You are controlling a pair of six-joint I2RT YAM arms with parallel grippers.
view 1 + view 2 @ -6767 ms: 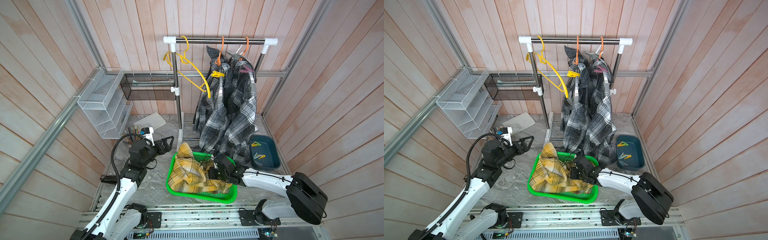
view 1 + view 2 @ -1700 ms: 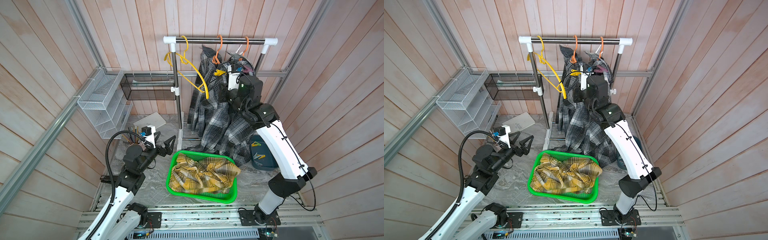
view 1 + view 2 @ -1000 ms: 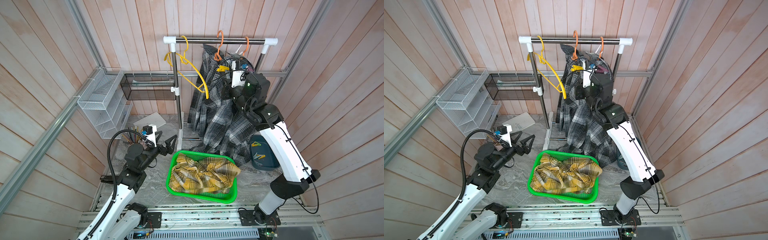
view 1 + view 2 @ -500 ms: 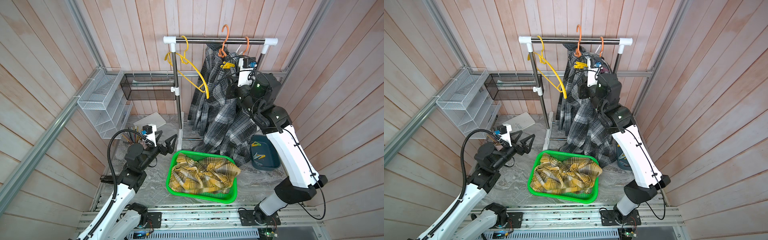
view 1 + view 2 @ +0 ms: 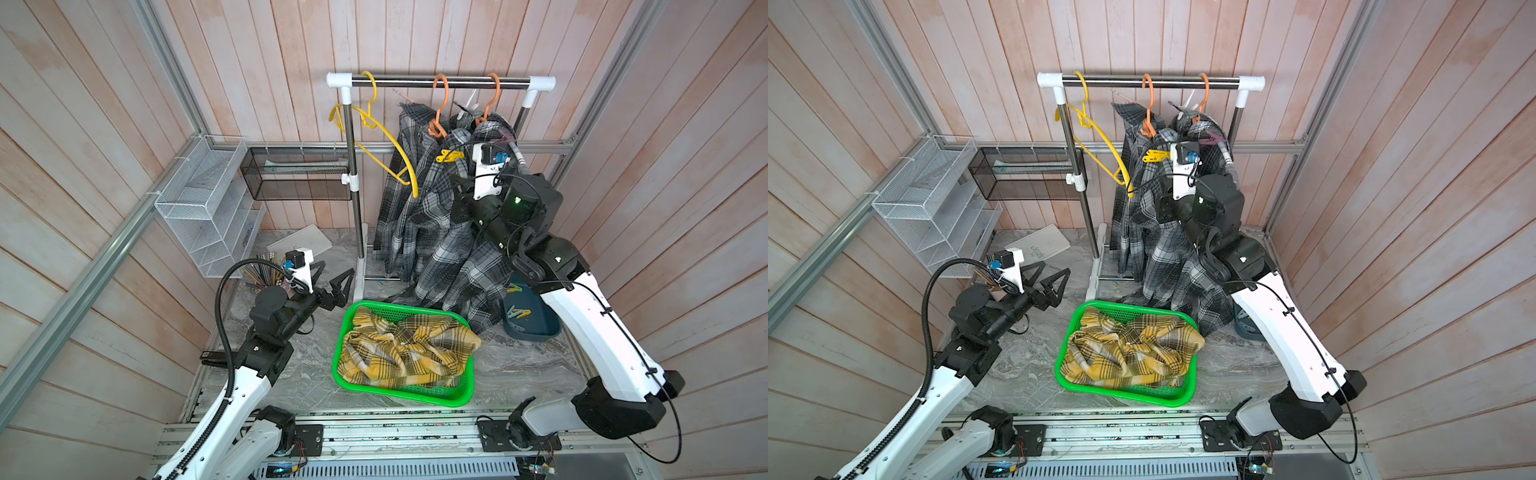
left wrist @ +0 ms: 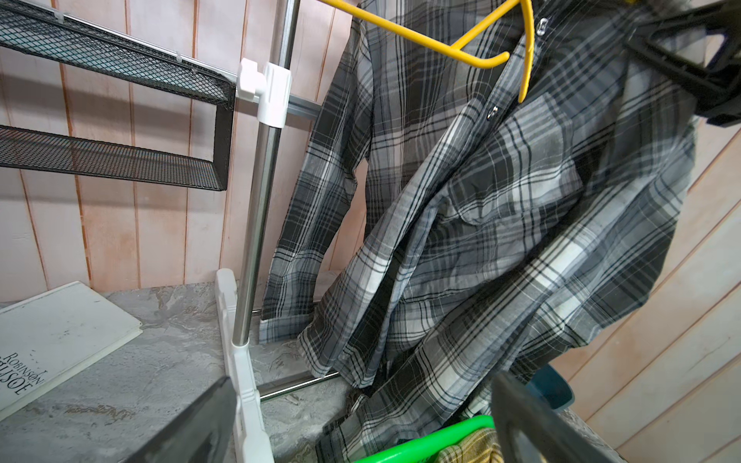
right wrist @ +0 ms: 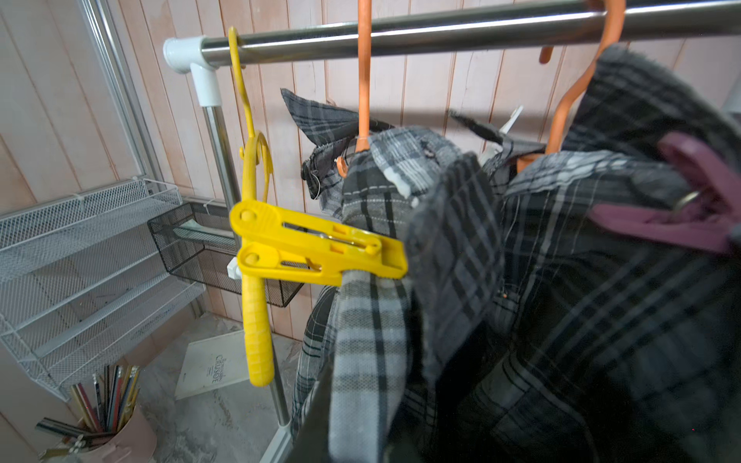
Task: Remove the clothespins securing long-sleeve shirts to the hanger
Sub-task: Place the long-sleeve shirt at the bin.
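My left gripper needs to close on the lower front [image 5: 409, 240] [image 6: 378, 266] of the grey checked shirt, the one that has the yellow clothespin on it.
One grey checked long-sleeve shirt [image 5: 432, 232] hangs on an orange hanger [image 5: 439, 104] from the rail, and another, also on an orange hanger, is held off the rail by my right gripper. A yellow clothespin [image 7: 316, 252] grips the nearer shirt's shoulder, seen in both top views [image 5: 450, 156] [image 5: 1156, 156]. A mauve clothespin [image 7: 681, 204] sits on the other shirt. My right gripper [image 7: 369, 417] is raised just below the yellow pin and shut on a fold of grey shirt cloth. The yellow plaid shirt [image 5: 407, 349] lies in the green basket [image 5: 467, 395]. My left gripper [image 5: 332, 282] is open and empty, low beside the rack's post.
An empty yellow hanger [image 5: 386, 141] hangs at the rail's left end. A blue bin [image 5: 536, 332] holding loose clothespins stands at the right, under my right arm. White wire shelves [image 5: 208, 208], a black mesh shelf [image 5: 299, 174], a book [image 5: 301, 241] and a pencil cup [image 7: 112, 433] are at the left.
The left orange hanger, lifted above the rail half a second ago, is now off the rail and lowered in front of it. My right arm has come down slightly with the cloth. The left arm has stayed put.
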